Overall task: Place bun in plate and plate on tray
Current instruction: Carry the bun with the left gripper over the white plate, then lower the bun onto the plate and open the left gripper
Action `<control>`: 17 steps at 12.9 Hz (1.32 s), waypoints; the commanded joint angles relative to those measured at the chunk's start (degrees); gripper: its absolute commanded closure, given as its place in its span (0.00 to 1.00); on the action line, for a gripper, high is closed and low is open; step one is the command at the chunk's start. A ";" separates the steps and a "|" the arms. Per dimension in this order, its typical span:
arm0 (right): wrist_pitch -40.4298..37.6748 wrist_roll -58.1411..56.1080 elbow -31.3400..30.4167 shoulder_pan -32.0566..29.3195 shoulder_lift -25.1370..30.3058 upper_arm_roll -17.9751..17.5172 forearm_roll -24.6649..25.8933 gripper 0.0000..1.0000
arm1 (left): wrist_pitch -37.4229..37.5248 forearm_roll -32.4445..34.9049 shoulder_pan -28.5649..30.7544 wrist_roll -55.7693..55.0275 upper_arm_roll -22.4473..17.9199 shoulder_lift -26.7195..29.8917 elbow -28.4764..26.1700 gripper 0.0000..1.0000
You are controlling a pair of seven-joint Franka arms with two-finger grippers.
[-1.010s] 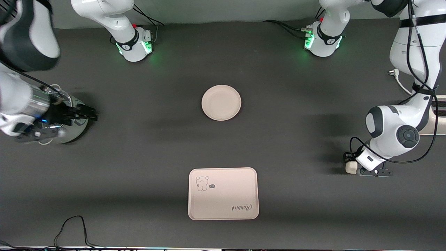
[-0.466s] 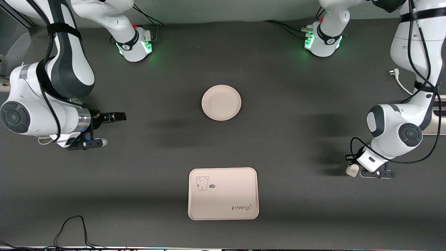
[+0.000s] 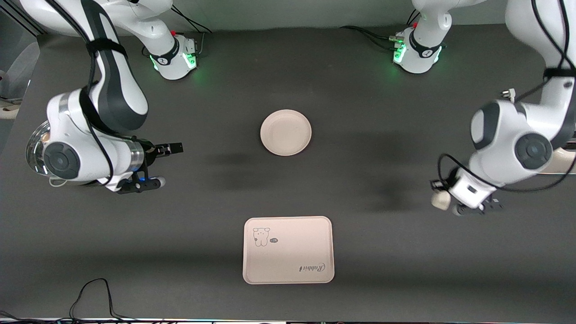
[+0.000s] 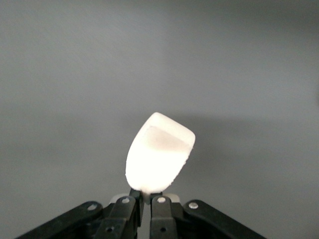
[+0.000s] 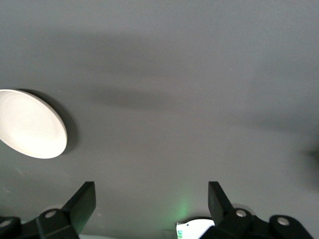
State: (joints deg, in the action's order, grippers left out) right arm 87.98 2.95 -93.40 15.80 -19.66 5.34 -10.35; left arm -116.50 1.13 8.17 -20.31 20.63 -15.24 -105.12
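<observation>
The robot's left gripper will release the off-white bun near the middle of the round cream plate [image 3: 284,130].
My left gripper [image 3: 435,192] is shut on the off-white bun [image 3: 440,200] and holds it above bare table at the left arm's end. In the left wrist view the bun [image 4: 158,153] sticks out from the closed gripper [image 4: 147,199]. The round cream plate [image 3: 285,132] lies in the middle of the table and also shows in the right wrist view [image 5: 31,123]. The cream tray [image 3: 288,250] with the animal drawing and "Rabbit" script lies nearer the front camera than the plate. My right gripper [image 3: 173,147] is open and empty, over the table at the right arm's end.
A clear glass bowl [image 3: 35,141] stands at the right arm's end, mostly hidden by that arm. A white cable plug [image 3: 509,93] lies at the left arm's end. A black cable [image 3: 92,292] loops at the front edge.
My left gripper has lifted the bun off the table and moved toward the middle. My right arm has swung in from the table's end toward the plate.
</observation>
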 commanded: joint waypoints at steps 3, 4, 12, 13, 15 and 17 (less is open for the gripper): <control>-0.97 0.83 1.73 1.26 -1.08 0.46 -0.29 0.00 | 3.84 -2.27 -0.69 -28.94 18.61 5.92 -1.76 0.95; -0.97 0.65 1.73 0.91 -1.17 0.54 -0.29 0.00 | 0.95 -2.10 -2.00 -35.61 22.65 5.31 -2.02 0.95; -1.23 0.12 1.47 0.20 -1.52 0.72 -0.11 0.00 | -14.60 17.72 -28.53 -67.38 22.18 -17.43 -2.46 0.95; -1.23 0.12 1.38 0.20 -1.43 0.72 0.24 0.00 | -17.50 22.73 -31.52 -71.32 19.47 -20.50 -2.11 0.94; -0.89 0.21 1.73 0.37 -1.96 0.63 0.15 0.00 | -21.47 29.00 -36.01 -76.71 14.45 -23.52 -1.93 0.89; -0.27 0.82 1.99 0.64 -2.05 0.46 -0.37 0.00 | -21.14 29.11 -35.86 -76.81 14.26 -23.35 -1.93 0.77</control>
State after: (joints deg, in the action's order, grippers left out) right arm 87.86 2.95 -92.92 16.11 -21.05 5.94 -10.30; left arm -138.75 28.71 -26.84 -95.38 35.88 -39.56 -108.59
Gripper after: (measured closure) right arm 0.000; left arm 0.885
